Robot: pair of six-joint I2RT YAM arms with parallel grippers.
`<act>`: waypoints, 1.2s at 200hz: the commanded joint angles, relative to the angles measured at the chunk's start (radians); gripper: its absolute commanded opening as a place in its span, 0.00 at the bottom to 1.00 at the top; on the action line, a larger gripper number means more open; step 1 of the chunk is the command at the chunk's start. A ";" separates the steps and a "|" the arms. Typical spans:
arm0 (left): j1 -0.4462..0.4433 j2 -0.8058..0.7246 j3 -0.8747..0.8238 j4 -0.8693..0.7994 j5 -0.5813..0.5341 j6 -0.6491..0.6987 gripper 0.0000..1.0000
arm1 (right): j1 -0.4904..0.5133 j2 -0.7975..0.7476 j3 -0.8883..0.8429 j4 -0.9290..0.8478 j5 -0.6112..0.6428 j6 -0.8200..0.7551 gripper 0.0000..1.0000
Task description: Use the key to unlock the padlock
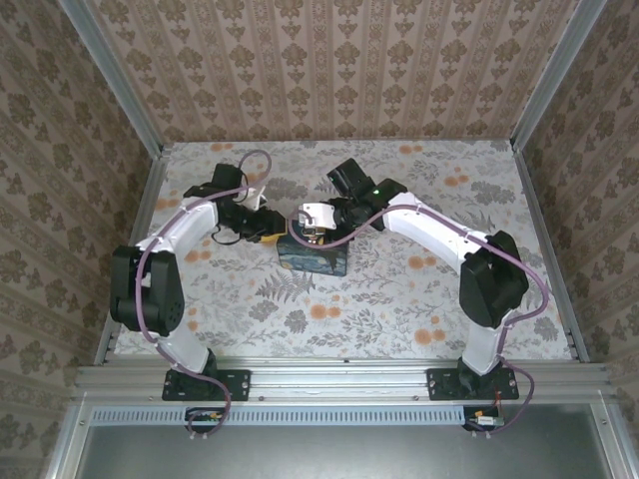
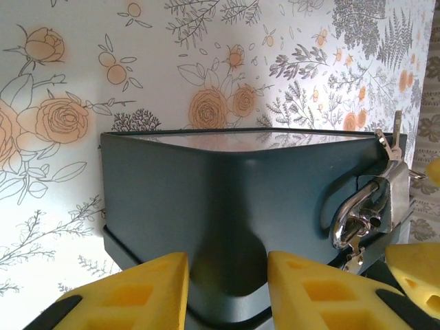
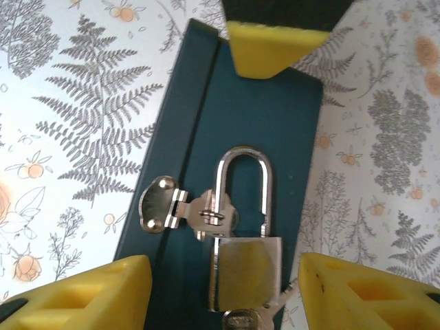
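The padlock's shackle is open but still goes through the hasp, so my right gripper needs to grab the lock body [image 3: 247, 273] and work the shackle off the hasp.
A small silver padlock [image 3: 246, 265] hangs from the metal hasp [image 3: 165, 206] on the front of a dark blue box [image 3: 206, 124]. The left leg of its shackle [image 3: 244, 158] stands just clear of the lock body. A key [image 3: 249, 320] sits in the bottom of the lock. My right gripper [image 3: 223, 302] is open, with a yellow finger on each side of the padlock and neither touching it. At the box's far end, my left gripper [image 2: 227, 292] is part open at a corner of the box [image 2: 227, 199]. From there the padlock [image 2: 377, 206] shows at the right.
The box [image 1: 315, 254] lies mid-table on a floral cloth [image 1: 399, 309], between my left gripper [image 1: 268, 233] and my right gripper [image 1: 315, 230]. Patterned walls with metal posts close in the back and both sides. The left gripper's yellow fingertip [image 3: 275, 48] presses the box's far edge.
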 commanded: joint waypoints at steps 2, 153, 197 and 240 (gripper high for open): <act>0.007 0.031 0.016 -0.026 -0.005 0.035 0.35 | -0.005 0.029 0.047 -0.077 -0.023 -0.054 0.59; 0.014 0.075 0.028 -0.027 0.011 0.076 0.35 | -0.038 0.261 0.354 -0.282 0.072 -0.128 0.54; 0.018 0.089 0.043 -0.035 0.005 0.079 0.34 | -0.045 0.295 0.414 -0.335 0.039 -0.163 0.56; 0.029 0.086 0.049 -0.041 0.005 0.082 0.34 | -0.068 0.343 0.469 -0.383 0.066 -0.179 0.55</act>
